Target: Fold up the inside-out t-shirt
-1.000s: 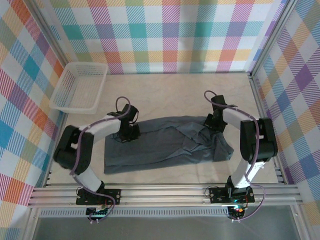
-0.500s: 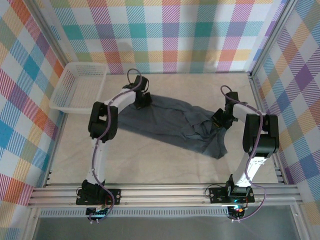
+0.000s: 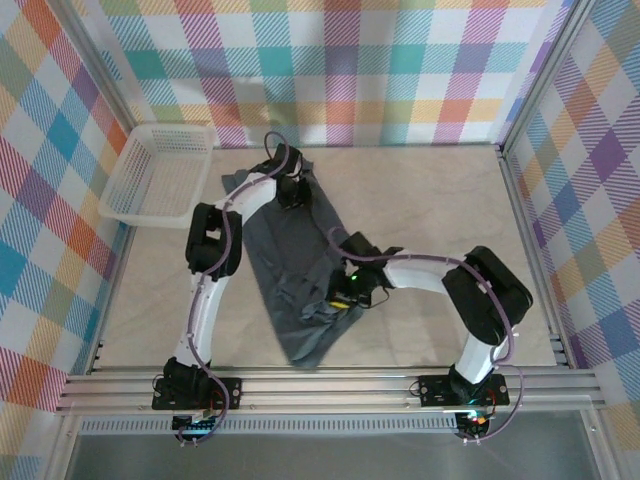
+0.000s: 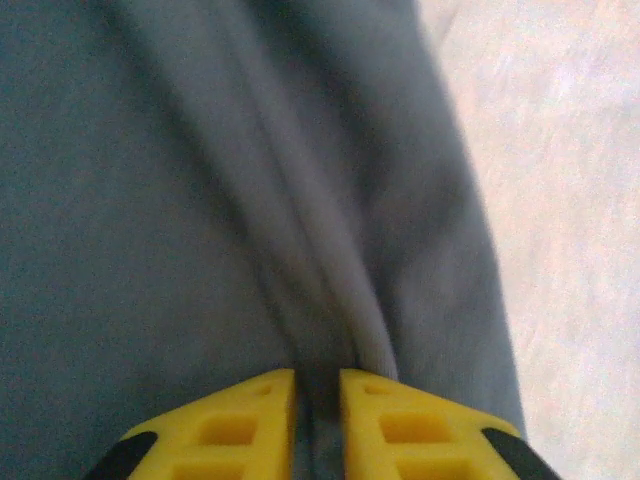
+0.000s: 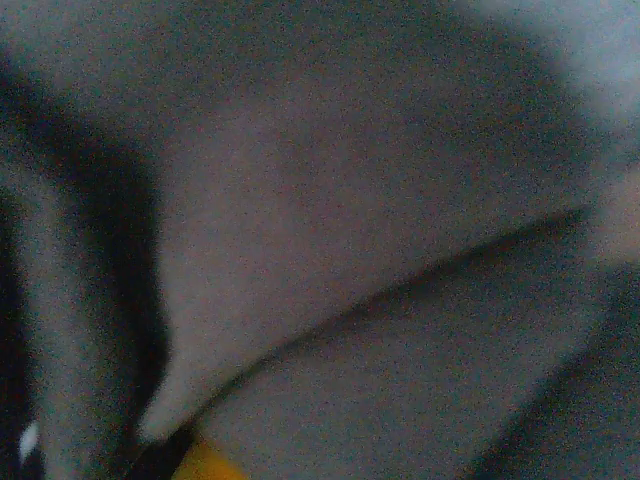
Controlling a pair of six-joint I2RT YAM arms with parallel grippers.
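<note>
The right gripper is deep in the bunched cloth of the t-shirt, so it should open, pull back out and grasp the t-shirt's side edge (image 3: 357, 316) before folding the near end of the t-shirt over.
The inside-out t-shirt (image 3: 290, 255) is a slate blue-grey strip running from the back of the table toward the front edge, bunched in the middle. My left gripper (image 3: 291, 192) sits at its far end. In the left wrist view the yellow fingers (image 4: 250, 415) of the left gripper (image 4: 318, 390) stand almost together, with a ridge of the t-shirt (image 4: 200, 180) pinched between them. My right gripper (image 3: 343, 294) rests on the bunched middle of the shirt. In the right wrist view the t-shirt (image 5: 350, 200) lies over the lens. One yellow fingertip (image 5: 205, 465) peeks out, so the jaws are hidden.
A white mesh basket (image 3: 145, 219) stands at the back left, just left of the shirt's far end. Bare beige table (image 3: 450, 200) stretches to the right of the shirt. Checked walls close in three sides, and a metal rail (image 3: 330, 385) runs along the front.
The shirt lay across the table and now runs back to front. My left gripper carried its end toward the back. My right gripper swept its end left, to the middle.
</note>
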